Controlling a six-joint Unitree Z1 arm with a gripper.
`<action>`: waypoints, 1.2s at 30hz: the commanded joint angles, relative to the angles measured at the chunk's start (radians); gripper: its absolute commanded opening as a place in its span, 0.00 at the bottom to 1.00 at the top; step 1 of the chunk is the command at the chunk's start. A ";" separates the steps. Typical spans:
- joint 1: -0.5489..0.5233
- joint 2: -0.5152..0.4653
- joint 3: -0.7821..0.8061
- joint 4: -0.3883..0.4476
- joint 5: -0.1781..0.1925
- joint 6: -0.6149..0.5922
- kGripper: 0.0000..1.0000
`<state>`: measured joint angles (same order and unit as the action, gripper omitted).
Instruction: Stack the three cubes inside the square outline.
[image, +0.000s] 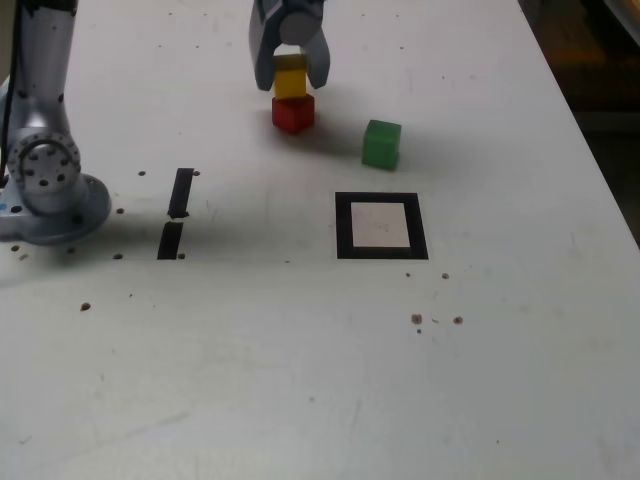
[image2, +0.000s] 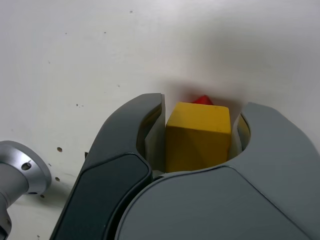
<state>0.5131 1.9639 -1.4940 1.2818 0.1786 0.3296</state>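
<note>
Next, I release the yellow cube on the bare table (image: 455, 164) between the green cube and the table's edge.
The yellow cube (image: 290, 80) sits on top of the red cube (image: 293, 113) at the back of the table, outside the square outline (image: 343, 226). My gripper (image: 291, 68) comes down over the yellow cube, with a finger on each side of it. In the wrist view the yellow cube (image2: 198, 135) fills the gap between the fingers (image2: 150, 125), and the gripper (image2: 204, 112) is shut on it. Only a sliver of the red cube (image2: 202, 100) shows beyond it. The green cube (image: 381, 143) stands alone to the exterior view's right of the pair, behind the outline, whose white interior holds nothing.
The arm's base (image: 45, 170) stands at the exterior view's left. Two short black tape strips (image: 180, 192) (image: 170, 240) lie beside it. Small dark specks dot the white table (image: 300, 380). The table's edge runs along the exterior view's right.
</note>
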 joint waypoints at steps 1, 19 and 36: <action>-0.029 -0.022 -0.068 0.035 0.008 0.002 0.26; -0.292 0.171 -0.471 0.167 0.002 0.013 0.26; -0.442 0.341 -0.550 0.160 -0.066 -0.017 0.26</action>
<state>0.0710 2.3048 -2.0327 1.4395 0.1071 0.3101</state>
